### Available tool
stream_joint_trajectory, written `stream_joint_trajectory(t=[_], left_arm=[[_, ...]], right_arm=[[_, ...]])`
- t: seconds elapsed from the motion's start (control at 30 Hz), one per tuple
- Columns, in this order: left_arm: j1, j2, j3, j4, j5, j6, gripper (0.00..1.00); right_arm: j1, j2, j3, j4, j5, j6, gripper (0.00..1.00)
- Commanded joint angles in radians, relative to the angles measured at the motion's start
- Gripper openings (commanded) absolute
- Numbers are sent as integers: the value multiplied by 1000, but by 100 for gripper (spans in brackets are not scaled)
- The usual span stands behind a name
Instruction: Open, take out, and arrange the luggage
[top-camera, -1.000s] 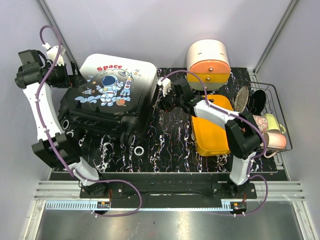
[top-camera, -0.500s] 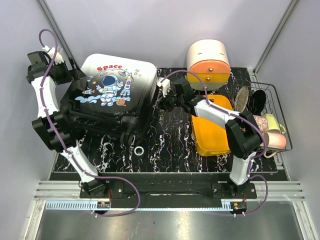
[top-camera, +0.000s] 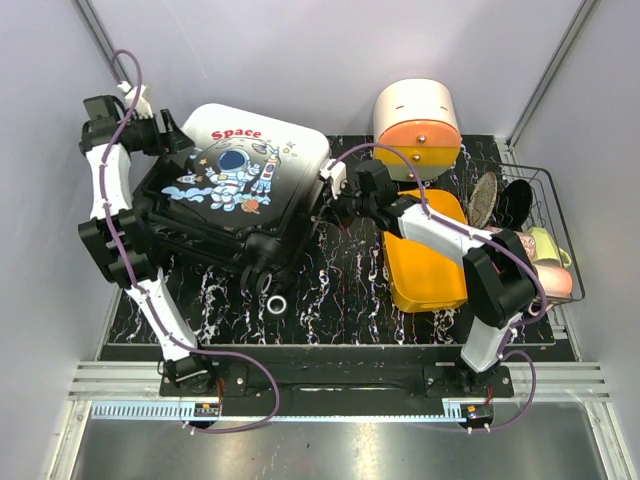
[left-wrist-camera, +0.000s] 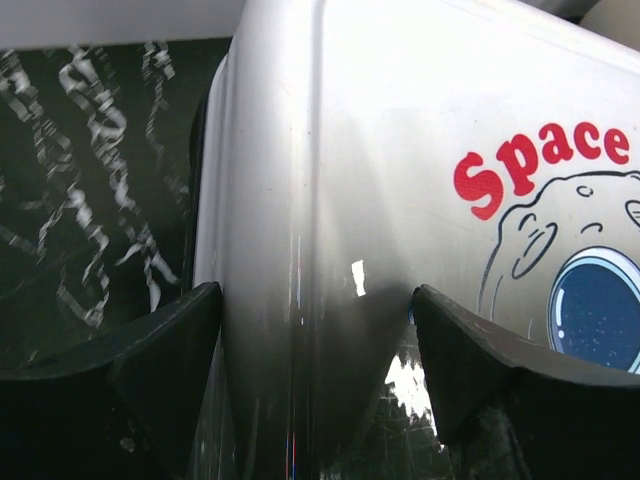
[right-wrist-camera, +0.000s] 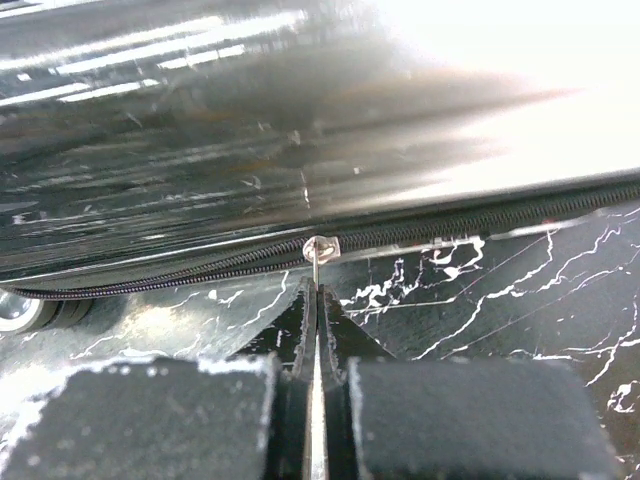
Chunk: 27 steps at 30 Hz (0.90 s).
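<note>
I have the zipper pull pinched by its lower end in my right gripper, so I should open it and take the pull closer to the slider (right-wrist-camera: 320, 250) before drawing the zipper along.
The luggage (top-camera: 235, 195) lies flat on the black marble mat, astronaut and red "Space" print up, its wheels toward me. My left gripper (top-camera: 172, 132) is at its far-left corner. In the left wrist view the open fingers (left-wrist-camera: 170, 340) straddle the shell's white edge (left-wrist-camera: 380, 150), one on each side. My right gripper (top-camera: 333, 190) is at the suitcase's right side. In the right wrist view it (right-wrist-camera: 316, 290) is shut on the thin metal zipper pull (right-wrist-camera: 316, 265), which hangs from the slider on the closed zipper line under the glossy shell (right-wrist-camera: 250, 120).
A white-and-orange drawer box (top-camera: 417, 115) stands at the back right. An orange tray (top-camera: 425, 250) lies under my right arm. A wire rack (top-camera: 545, 180) with cups and dishes is at the far right. The small ring (top-camera: 278, 303) at the front of the suitcase is one of its wheels.
The suitcase has slid to the right and turned a little. My left gripper has moved right along with its far-left corner. My right gripper stays pinched at the zipper.
</note>
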Motion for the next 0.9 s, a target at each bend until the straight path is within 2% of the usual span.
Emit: stream_joint_trajectory(t=[0.0,0.03,0.17,0.23,0.3,0.37,0.4,0.43,0.5,0.53,0.6,0.7,0.8,0.87], left_arm=[[-181,100,54,-125,162,17,76],[-185,120,94,-127,154,14,76],[-175,113,252,-131,5,17,93],[-167,48,302,-131,-146,47,99],[-164,-77,284,-137,-253,102,99],[-165,-188,182,-142,-306,196,99],[-165,-301,134,-145,-331,218,99],[-167,-355,40,-180,-326,257,99],[-170,-503,-62,-247,-288,293,99],[-184,-548,-163,-289,-267,323,99],[-210,-677,-274,-424,-233,363,99],[-309,-838,-558,-513,-193,403,99],[-352,-953,-706,-518,-168,400,99],[-359,-986,-746,-513,-159,388,99]], right_arm=[[-5,-94,-30,30,-61,0,0],[-5,-100,-41,30,-62,5,0],[-5,-108,-62,30,-53,25,0],[-3,-103,-64,30,-39,46,0],[-5,-91,-62,30,-30,65,0],[-5,-85,-59,30,-13,89,0],[-3,-79,-59,29,-9,97,0],[-3,-77,-61,30,-3,109,0],[-3,-69,-64,30,1,123,0],[-2,-68,-67,30,4,131,0],[3,-63,-72,-9,8,131,0],[3,-69,-95,-19,13,112,0],[3,-77,-122,-22,7,94,0],[3,-74,-133,-16,-18,100,0]])
